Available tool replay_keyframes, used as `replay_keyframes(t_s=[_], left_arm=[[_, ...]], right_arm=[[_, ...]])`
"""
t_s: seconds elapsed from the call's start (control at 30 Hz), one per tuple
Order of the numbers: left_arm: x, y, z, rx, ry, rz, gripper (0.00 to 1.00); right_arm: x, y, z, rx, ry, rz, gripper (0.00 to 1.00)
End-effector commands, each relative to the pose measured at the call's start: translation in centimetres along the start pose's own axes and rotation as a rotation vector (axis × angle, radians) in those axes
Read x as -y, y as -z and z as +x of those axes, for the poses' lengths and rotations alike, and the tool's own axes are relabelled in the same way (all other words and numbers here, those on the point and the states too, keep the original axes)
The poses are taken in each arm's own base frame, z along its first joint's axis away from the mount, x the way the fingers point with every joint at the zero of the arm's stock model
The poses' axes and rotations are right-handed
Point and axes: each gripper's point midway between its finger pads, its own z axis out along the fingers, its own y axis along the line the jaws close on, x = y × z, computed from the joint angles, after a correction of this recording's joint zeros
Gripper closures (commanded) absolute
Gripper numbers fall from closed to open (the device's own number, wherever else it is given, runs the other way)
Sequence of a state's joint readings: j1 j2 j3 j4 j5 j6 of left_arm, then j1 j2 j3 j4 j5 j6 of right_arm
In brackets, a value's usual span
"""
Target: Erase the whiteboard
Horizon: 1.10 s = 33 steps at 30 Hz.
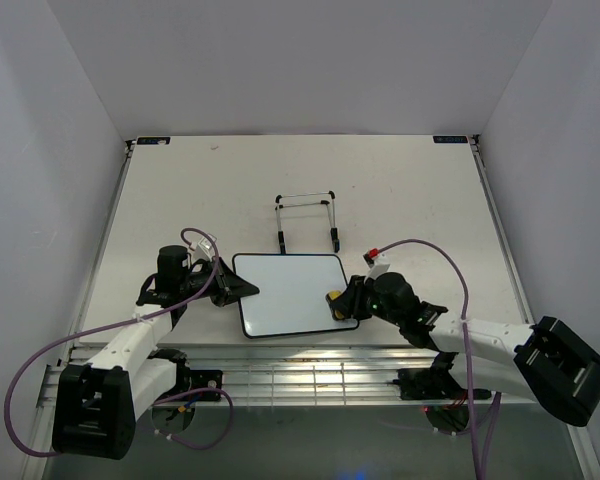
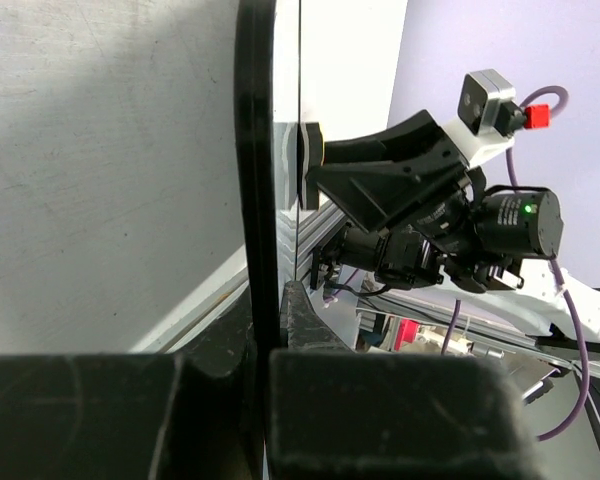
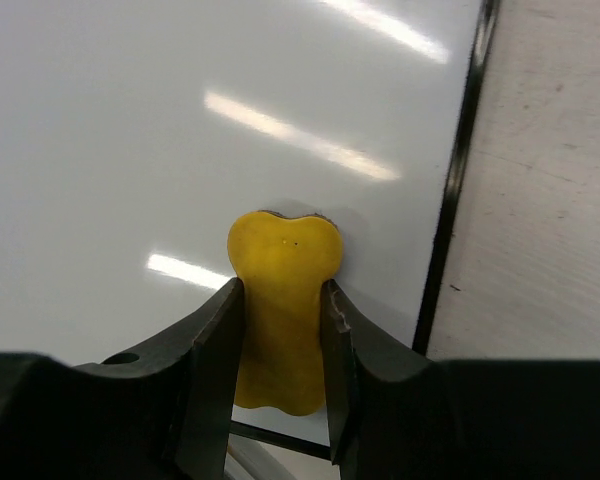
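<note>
Next, I let go of the yellow eraser with my right gripper on the bare table [image 1: 414, 272] beside the whiteboard, on the side of my right gripper.
The whiteboard [image 1: 288, 293] is held up above the table, its face blank white inside a thin black frame. My left gripper [image 1: 242, 290] is shut on its left edge; in the left wrist view the black frame [image 2: 256, 180] runs between my fingers. My right gripper [image 1: 338, 302] is shut on the yellow peanut-shaped eraser [image 3: 280, 300] and presses it on the board's near right corner. The board's face [image 3: 180, 130] shows clean, with its frame edge at the right. The eraser also shows in the top view [image 1: 334, 298].
A silver wire easel stand [image 1: 306, 222] stands just behind the board. The table's metal front rail [image 1: 300, 375] runs along the near edge. White walls enclose the table on the left, right and back.
</note>
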<state>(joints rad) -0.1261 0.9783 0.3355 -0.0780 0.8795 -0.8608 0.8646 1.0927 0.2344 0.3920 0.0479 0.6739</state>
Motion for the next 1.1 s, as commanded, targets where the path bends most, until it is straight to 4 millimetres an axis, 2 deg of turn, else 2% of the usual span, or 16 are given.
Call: replay_keyframes(t_s=[0.0, 0.2, 0.3, 0.43, 0.5, 0.57, 0.6, 0.67, 0.7, 0.73, 0.8, 0.83, 0.9, 0.93, 1.0, 1.07], left_arm=[[0.6, 0.0, -0.7, 0.018, -0.092, 0.016, 1.0], [0.6, 0.0, -0.7, 0.018, -0.093, 0.016, 1.0], [0.7, 0.0, -0.7, 0.017, -0.095, 0.017, 1.0], [0.6, 0.0, -0.6, 0.014, -0.093, 0.015, 1.0], [0.6, 0.0, -0.7, 0.017, -0.094, 0.014, 1.0], [0.5, 0.0, -0.7, 0.017, -0.095, 0.014, 1.0], [0.5, 0.0, -0.6, 0.016, -0.094, 0.014, 1.0], [0.5, 0.0, -0.6, 0.017, -0.093, 0.015, 1.0], [0.5, 0.0, -0.6, 0.015, -0.091, 0.016, 1.0], [0.5, 0.0, -0.6, 0.015, -0.092, 0.017, 1.0], [0.5, 0.0, -0.5, 0.015, -0.092, 0.019, 1.0], [0.5, 0.0, -0.6, 0.016, -0.091, 0.019, 1.0], [0.4, 0.0, -0.5, 0.014, -0.089, 0.018, 1.0], [0.4, 0.0, -0.5, 0.012, -0.091, 0.02, 1.0], [0.4, -0.1, -0.4, 0.004, -0.087, 0.023, 1.0], [0.4, -0.1, -0.4, 0.0, -0.088, 0.025, 1.0]], right_arm=[[4.7, 1.0, 3.7, -0.104, -0.029, 0.137, 0.73], [7.5, 1.9, 4.0, -0.112, -0.097, 0.209, 0.73], [8.8, 2.4, 3.0, -0.088, -0.124, 0.258, 0.73], [8.5, 3.0, -0.8, -0.004, -0.118, 0.24, 0.72], [7.5, 3.1, -3.5, 0.043, -0.072, 0.225, 0.72], [6.9, 3.2, -4.5, 0.031, -0.049, 0.219, 0.72], [5.3, 3.1, -5.9, 0.038, -0.013, 0.166, 0.72], [3.5, 2.6, -6.6, 0.013, 0.013, 0.08, 0.72], [1.3, 2.4, -6.7, -0.009, 0.036, -0.031, 0.72], [0.0, 1.9, -6.2, -0.039, 0.055, -0.087, 0.72], [-3.2, 1.3, -6.3, -0.046, 0.116, -0.211, 0.72], [-5.5, 0.6, -5.5, -0.082, 0.183, -0.272, 0.72], [-8.1, -0.3, -5.2, -0.09, 0.257, -0.326, 0.72], [-10.4, -1.1, -4.4, -0.121, 0.31, -0.373, 0.72], [-12.8, -2.0, -3.7, -0.139, 0.362, -0.412, 0.72], [-14.5, -3.6, -4.2, -0.14, 0.379, -0.424, 0.72]])
